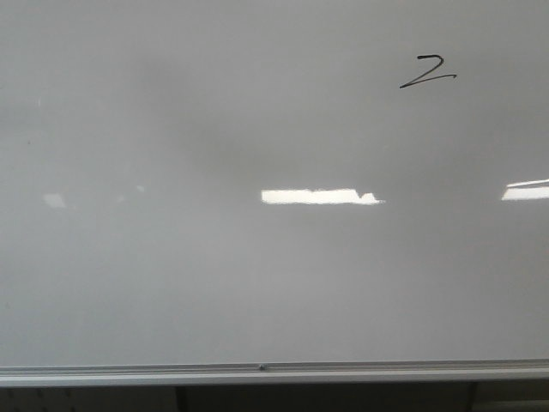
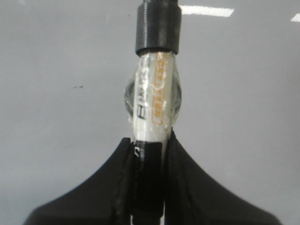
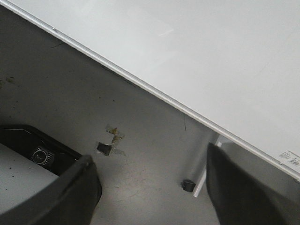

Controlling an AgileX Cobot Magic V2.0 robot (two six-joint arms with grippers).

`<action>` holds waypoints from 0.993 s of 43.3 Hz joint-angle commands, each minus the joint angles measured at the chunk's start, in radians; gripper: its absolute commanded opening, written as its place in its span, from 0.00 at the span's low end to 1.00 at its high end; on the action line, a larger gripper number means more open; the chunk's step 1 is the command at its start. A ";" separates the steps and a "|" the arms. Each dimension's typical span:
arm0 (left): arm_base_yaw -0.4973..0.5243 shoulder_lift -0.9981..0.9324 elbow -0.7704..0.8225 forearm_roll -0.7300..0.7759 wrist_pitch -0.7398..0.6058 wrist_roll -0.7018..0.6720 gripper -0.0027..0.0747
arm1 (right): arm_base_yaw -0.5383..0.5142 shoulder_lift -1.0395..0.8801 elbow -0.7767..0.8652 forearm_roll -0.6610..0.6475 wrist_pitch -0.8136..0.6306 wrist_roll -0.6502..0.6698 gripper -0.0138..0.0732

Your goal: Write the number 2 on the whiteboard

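I need to let go of the marker with my left gripper high on the whiteboard, level with the number 2 [image 1: 5, 58] and far across from it.
The whiteboard [image 1: 171, 283] fills the front view, with its silver bottom rail along the lower edge. A small, thin black slanted number 2 [image 1: 427, 71] is drawn at its upper right. Neither gripper shows in the front view. My left gripper [image 2: 151, 145] is shut on a marker [image 2: 154, 108] with a white printed barrel and a black cap end, pointing at the grey board surface [image 2: 56, 70]. My right gripper [image 3: 152, 187] is open and empty, hanging over the grey floor below the board's edge [image 3: 154, 91].
Bright rectangular light reflections [image 1: 319, 196] lie across the board. In the right wrist view, a black-rimmed base [image 3: 42, 150] sits at one side, and a white stand leg with a black caster [image 3: 188, 185] stands on the floor.
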 commanded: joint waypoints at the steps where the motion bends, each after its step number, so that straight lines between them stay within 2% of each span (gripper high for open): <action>1: -0.007 0.037 -0.027 0.023 -0.183 -0.008 0.07 | -0.005 -0.005 -0.031 -0.007 -0.051 -0.001 0.76; 16: -0.005 0.237 -0.029 0.078 -0.502 0.000 0.08 | -0.005 -0.005 -0.031 -0.007 -0.062 -0.001 0.76; 35: 0.058 0.346 -0.082 0.051 -0.512 0.047 0.08 | -0.005 -0.005 -0.031 0.001 -0.063 -0.001 0.76; 40: 0.065 0.365 -0.094 0.053 -0.497 0.047 0.18 | -0.005 -0.005 -0.031 0.002 -0.065 -0.001 0.76; 43: 0.065 0.365 -0.094 0.053 -0.499 0.047 0.30 | -0.005 -0.005 -0.031 0.002 -0.066 -0.001 0.76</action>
